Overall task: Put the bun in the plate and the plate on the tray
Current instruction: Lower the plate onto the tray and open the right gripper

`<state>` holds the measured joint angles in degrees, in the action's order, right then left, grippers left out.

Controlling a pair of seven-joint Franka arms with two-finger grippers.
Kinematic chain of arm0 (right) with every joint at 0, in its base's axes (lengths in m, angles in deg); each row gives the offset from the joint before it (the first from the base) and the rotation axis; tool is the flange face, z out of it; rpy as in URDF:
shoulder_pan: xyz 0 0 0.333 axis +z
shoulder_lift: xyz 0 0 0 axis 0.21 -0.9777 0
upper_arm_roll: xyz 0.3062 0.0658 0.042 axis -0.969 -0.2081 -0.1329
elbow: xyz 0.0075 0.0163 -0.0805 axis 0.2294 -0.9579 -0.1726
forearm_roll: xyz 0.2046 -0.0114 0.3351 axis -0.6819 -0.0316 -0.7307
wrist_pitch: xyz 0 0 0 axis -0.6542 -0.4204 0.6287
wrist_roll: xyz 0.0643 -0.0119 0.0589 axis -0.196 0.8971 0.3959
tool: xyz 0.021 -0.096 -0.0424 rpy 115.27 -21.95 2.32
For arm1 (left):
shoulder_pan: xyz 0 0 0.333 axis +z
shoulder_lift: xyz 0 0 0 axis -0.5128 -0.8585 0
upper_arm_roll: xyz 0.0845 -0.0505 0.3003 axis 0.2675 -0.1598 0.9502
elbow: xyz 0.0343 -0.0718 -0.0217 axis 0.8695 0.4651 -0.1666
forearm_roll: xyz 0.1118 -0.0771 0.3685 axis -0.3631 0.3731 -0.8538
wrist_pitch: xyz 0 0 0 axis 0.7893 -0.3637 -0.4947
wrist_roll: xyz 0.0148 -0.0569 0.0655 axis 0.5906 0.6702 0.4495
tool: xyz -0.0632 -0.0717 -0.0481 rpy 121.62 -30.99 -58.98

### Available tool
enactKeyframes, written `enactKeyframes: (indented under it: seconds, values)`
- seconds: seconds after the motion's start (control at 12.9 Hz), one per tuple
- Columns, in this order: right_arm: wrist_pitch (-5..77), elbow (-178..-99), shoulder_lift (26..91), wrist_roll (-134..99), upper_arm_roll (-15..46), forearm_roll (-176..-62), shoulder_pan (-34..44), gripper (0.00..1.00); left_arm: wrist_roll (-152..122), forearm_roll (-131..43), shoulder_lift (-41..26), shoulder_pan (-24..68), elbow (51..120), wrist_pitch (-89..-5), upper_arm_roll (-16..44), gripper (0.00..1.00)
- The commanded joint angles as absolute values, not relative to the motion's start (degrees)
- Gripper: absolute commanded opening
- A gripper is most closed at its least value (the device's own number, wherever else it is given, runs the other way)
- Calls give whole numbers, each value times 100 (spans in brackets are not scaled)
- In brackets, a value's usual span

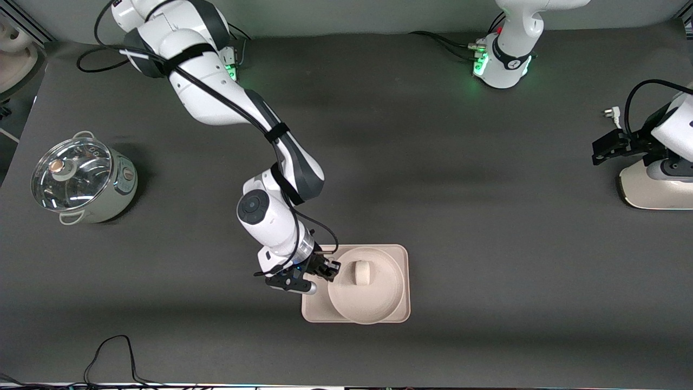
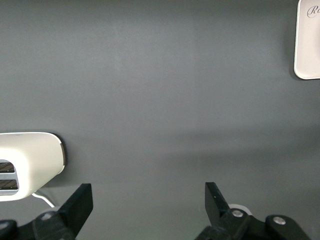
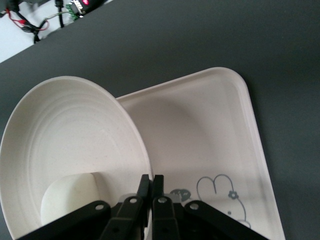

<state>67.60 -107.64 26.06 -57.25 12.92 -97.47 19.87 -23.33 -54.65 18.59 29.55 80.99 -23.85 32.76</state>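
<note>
Next, my right gripper lets go of the plate with the bun on the tray (image 1: 363, 288) (image 3: 101, 166), beside the rabbit drawing.
The round cream plate (image 1: 373, 303) is over the cream-pink tray (image 1: 311, 314), with the small off-white bun (image 1: 361, 272) in it. My right gripper (image 1: 331, 269) is shut on the plate's rim at the edge toward the right arm's end. In the right wrist view the gripper (image 3: 151, 182) pinches the rim of the plate (image 3: 75, 130), which looks tilted above the tray (image 3: 210, 130) and its rabbit drawing. The bun (image 3: 70, 200) lies near the plate's middle. My left gripper (image 1: 612, 147) is open and empty, waiting at the left arm's end of the table (image 2: 147, 200).
A pot with a glass lid (image 1: 81, 179) stands at the right arm's end of the table. A white appliance (image 1: 655, 189) sits under the left gripper and also shows in the left wrist view (image 2: 30, 160). Cables lie along the table's near edge.
</note>
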Motion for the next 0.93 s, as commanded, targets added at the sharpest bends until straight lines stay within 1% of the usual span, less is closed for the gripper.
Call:
enactKeyframes:
  seconds: [0.0, 0.7, 0.77, 0.85]
  values:
    - [7089, -10508, 2234, -5564, 1284, -9929, 1987, 0, -2153, -5422, 1939, 2936, 8180, -2477, 3284, 100]
    - [7177, -10649, 2172, -5555, 1284, -9868, 1987, 0, -2091, -5422, 1938, 2892, 8180, -2451, 3267, 100]
    - [7186, -10684, 2163, -5564, 1284, -9885, 1987, 4, -2091, -5422, 1939, 2883, 8162, -2424, 3258, 100]
    - [7186, -10684, 2171, -5564, 1284, -9912, 1987, 33, -2074, -5422, 1939, 2866, 8171, -2320, 3240, 100]
